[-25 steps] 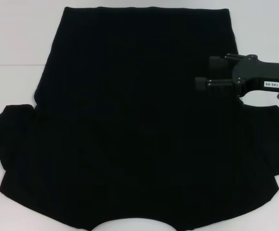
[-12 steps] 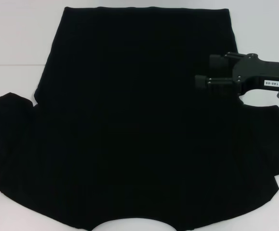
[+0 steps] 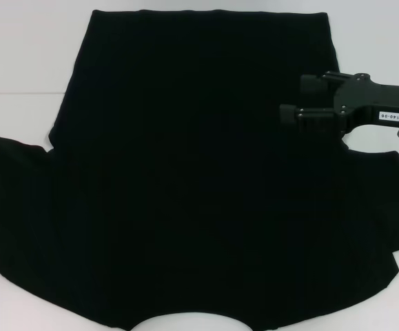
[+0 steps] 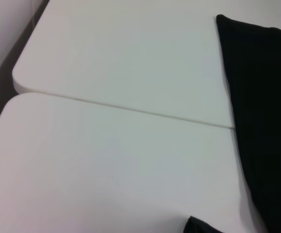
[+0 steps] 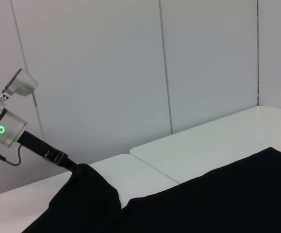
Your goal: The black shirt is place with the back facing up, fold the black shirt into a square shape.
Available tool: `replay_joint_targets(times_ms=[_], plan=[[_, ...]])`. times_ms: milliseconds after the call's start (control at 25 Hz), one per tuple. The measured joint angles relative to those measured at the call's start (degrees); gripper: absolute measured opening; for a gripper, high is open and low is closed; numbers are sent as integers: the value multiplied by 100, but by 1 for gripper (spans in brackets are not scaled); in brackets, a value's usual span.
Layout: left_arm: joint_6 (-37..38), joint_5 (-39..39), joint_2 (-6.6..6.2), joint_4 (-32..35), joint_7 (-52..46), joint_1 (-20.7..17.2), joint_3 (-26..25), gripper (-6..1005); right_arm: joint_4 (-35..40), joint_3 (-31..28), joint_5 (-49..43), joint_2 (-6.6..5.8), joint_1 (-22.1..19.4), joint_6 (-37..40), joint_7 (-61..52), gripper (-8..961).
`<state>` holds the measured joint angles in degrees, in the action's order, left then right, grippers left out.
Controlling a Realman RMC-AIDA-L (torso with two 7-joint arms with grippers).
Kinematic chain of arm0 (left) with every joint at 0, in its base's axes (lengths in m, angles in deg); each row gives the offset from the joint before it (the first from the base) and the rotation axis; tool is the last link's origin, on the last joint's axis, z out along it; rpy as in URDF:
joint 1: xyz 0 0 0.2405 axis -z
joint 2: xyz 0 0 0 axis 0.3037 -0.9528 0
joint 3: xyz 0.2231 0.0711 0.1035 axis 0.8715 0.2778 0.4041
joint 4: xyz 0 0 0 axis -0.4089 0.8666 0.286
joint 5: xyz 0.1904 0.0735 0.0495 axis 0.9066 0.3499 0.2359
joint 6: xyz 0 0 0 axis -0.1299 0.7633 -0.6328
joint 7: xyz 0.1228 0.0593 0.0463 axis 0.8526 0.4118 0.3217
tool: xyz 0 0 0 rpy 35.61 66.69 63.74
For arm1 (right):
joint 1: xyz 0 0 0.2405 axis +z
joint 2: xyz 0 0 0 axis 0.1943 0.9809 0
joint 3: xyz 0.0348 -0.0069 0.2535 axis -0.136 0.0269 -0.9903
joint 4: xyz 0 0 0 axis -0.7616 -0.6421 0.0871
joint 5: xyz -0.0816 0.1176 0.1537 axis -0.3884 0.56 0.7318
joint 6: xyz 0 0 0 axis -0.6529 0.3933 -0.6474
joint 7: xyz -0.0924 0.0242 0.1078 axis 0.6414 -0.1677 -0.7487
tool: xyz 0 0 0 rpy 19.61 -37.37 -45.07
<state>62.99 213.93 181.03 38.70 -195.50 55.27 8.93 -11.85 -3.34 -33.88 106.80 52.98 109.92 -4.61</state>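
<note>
Next, my left gripper releases the tip of the sleeve, now held raised in a peak, near the middle of the black shirt's back (image 3: pixel 174 146), inward from the armpit.
The black shirt (image 3: pixel 192 172) lies spread flat on the white table (image 3: pixel 20 55), its curved neckline at the near edge. Its left sleeve (image 3: pixel 6 186) runs out past the left border of the head view. In the right wrist view, my left gripper (image 5: pixel 65 161) is shut on that sleeve's tip (image 5: pixel 89 187), which it holds raised in a peak. My right gripper (image 3: pixel 297 101) hovers open over the shirt's right side, fingers pointing left with nothing between them. The left wrist view shows the shirt's side edge (image 4: pixel 261 121).
A seam (image 4: pixel 130 110) runs across the table, which is made of two white tops. A rounded table corner (image 4: pixel 16 80) lies at the far left. A pale panelled wall (image 5: pixel 130 73) stands behind the table.
My left gripper has moved left out of the head view, lifting the left sleeve up off the table. The right gripper has shifted only slightly.
</note>
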Motion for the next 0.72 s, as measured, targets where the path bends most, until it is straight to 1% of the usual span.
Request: replay_joint_targets(times_ms=[320, 440, 560, 640, 720], plan=[[111, -38, 11, 5, 10, 12, 63, 35, 0, 0, 0, 6, -8, -4, 0, 909], [480, -230, 52, 193, 17, 15, 106, 36, 0, 0, 1, 8, -20, -4, 0, 909], [981, -628, 180, 519, 143, 12, 356, 37, 0, 0, 0, 9, -23, -4, -14, 909], [1297, -909, 313, 723, 224, 14, 612, 38, 0, -45, 0, 7, -30, -4, -29, 909], [1437, -1085, 430, 787, 237, 35, 890, 39, 0, -147, 0, 4, -45, -8, -33, 909]])
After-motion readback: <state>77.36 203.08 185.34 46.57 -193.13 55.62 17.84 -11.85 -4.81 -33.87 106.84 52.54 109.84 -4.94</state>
